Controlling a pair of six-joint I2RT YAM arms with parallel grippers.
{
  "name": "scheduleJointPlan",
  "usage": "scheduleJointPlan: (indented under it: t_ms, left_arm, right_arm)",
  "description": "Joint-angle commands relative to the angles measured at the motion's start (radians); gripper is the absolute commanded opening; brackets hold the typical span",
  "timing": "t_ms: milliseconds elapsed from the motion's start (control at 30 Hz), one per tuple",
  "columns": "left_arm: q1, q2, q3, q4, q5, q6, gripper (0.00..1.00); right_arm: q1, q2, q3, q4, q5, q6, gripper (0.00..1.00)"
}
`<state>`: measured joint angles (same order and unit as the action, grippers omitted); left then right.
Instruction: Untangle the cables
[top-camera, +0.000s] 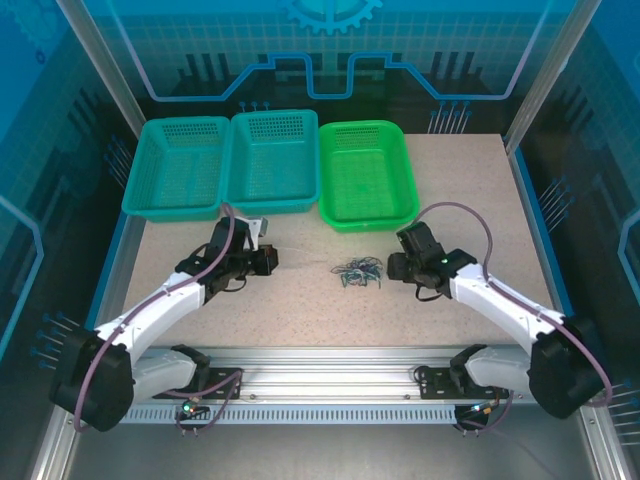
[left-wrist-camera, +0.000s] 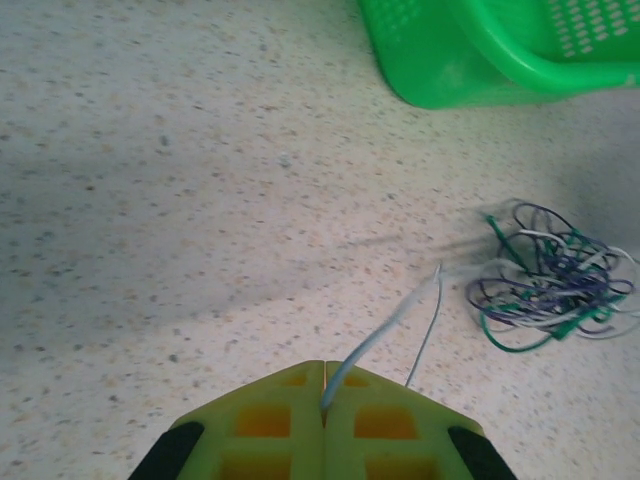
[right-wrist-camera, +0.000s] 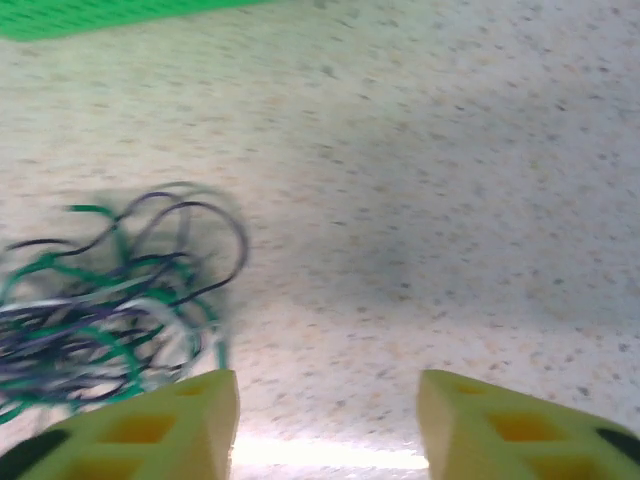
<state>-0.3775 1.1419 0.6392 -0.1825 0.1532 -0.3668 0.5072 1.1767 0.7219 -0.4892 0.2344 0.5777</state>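
The pale cable runs from my left gripper into the clump of cables next to my open right gripper, so next my right gripper moves over and pinches the clump (top-camera: 358, 271).
The cables (top-camera: 358, 271) lie as a small clump of green, purple, black and white wires on the speckled table between my two arms. My left gripper (top-camera: 268, 258) is to the left of the clump, apart from it. In the left wrist view this gripper (left-wrist-camera: 324, 385) is shut on a single pale strand (left-wrist-camera: 385, 330) that rises out toward the clump (left-wrist-camera: 552, 280). My right gripper (top-camera: 392, 265) sits just right of the clump. It (right-wrist-camera: 328, 400) is open with bare table between its fingers, and the clump (right-wrist-camera: 100, 300) lies beside its left finger.
Two teal baskets (top-camera: 177, 165) (top-camera: 273, 160) and a green basket (top-camera: 366, 172) stand in a row at the back of the table. The green basket (left-wrist-camera: 470, 50) is close beyond the clump. A metal rail (top-camera: 330, 365) runs along the near edge.
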Motion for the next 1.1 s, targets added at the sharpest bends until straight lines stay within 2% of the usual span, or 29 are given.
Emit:
scheduleJointPlan:
  t_ms: [0,100,267,400,467,567,667,733,800,867,900,967,1033,1067]
  left_arm:
    - [-0.03,0.024,-0.013,0.044,0.082,0.008,0.0]
    - [-0.044,0.051,-0.003,0.031,0.059,0.008,0.0]
    - [-0.051,0.045,0.005,0.019,0.032,0.016,0.0]
    - [-0.052,0.005,0.013,-0.029,-0.037,0.026,0.0]
    - [-0.051,-0.032,0.01,-0.052,-0.098,0.025,0.0]
    - [-0.043,-0.093,0.012,-0.127,-0.253,-0.004,0.0]
    - [0.04,-0.152,0.01,-0.242,-0.373,-0.079,0.0]
    - [0.106,-0.18,-0.009,-0.268,-0.361,-0.097,0.0]
    - [0.123,-0.185,-0.027,-0.241,-0.307,-0.076,0.0]
    - [0.121,-0.167,-0.048,-0.169,-0.175,-0.054,0.0]
    - [0.119,-0.154,-0.057,-0.137,-0.126,-0.061,0.0]
    - [0.107,-0.117,-0.07,-0.084,-0.063,-0.075,0.0]
    - [0.086,-0.08,-0.069,-0.071,-0.066,-0.07,0.0]
    - [0.075,-0.061,-0.069,-0.071,-0.074,-0.065,0.04]
  right_arm:
    - [0.059,-0.023,0.041,0.029,-0.193,-0.137,0.68]
    - [0.158,0.056,0.151,-0.054,-0.061,-0.026,0.7]
    - [0.26,0.268,0.283,-0.108,0.101,0.288,0.8]
    - [0.286,0.43,0.327,-0.163,0.205,0.367,0.77]
    - [0.285,0.484,0.313,-0.158,0.224,0.365,0.7]
    - [0.253,0.494,0.276,-0.163,0.241,0.334,0.5]
    - [0.186,0.407,0.204,-0.166,0.268,0.297,0.34]
    - [0.144,0.332,0.164,-0.15,0.26,0.25,0.28]
    - [0.116,0.282,0.116,-0.133,0.242,0.202,0.2]
    - [0.091,0.26,0.102,-0.104,0.194,0.155,0.05]
    - [0.085,0.255,0.1,-0.09,0.174,0.131,0.0]
    - [0.08,0.246,0.111,-0.085,0.153,0.086,0.0]
    - [0.078,0.227,0.128,-0.094,0.149,0.05,0.0]
    - [0.078,0.211,0.133,-0.095,0.145,0.032,0.0]
